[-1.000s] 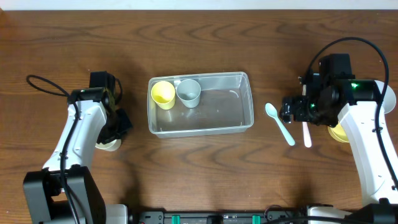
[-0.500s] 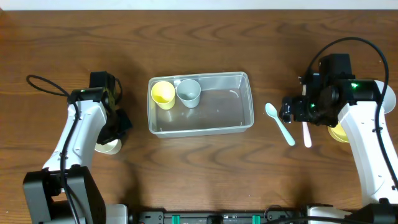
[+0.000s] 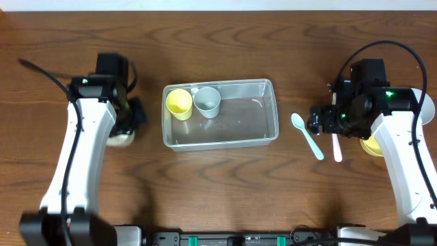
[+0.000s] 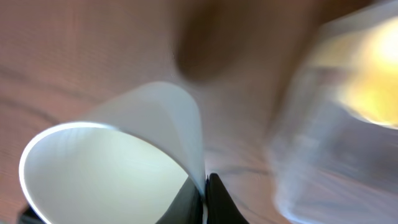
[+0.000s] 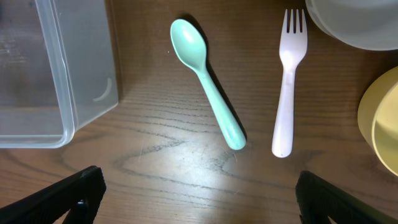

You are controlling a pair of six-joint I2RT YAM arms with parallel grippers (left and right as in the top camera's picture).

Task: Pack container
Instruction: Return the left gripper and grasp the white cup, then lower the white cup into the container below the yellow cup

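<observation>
My left gripper is holding the white cup. It will let go of it between the yellow cup and the container's near side [image 3: 180, 132] [image 4: 329, 152].
The clear plastic container [image 3: 263, 113] stands mid-table with a yellow cup [image 3: 179, 104] and a pale grey cup [image 3: 207, 101] in its left end. My left gripper [image 3: 128, 128] is left of the container and shut on the rim of a white cup [image 3: 120, 141]. In the left wrist view the fingers [image 4: 214, 202] pinch the cup's wall [image 4: 124, 155], with the container [image 4: 311, 143] blurred to the right. My right gripper [image 3: 321, 123] is open and empty over the table right of the container [image 5: 56, 74]; its midpoint [image 5: 199, 199] lies below the spoon.
A mint spoon [image 3: 307, 135] [image 5: 208, 81] and a white fork [image 3: 336, 147] [image 5: 287, 81] lie right of the container. A yellow bowl [image 3: 372, 145] [image 5: 382, 124] and a white bowl [image 3: 427, 109] [image 5: 354, 22] sit at the far right.
My left arm has moved toward the far side of the table with the white cup in its grip. The right arm has not moved.
</observation>
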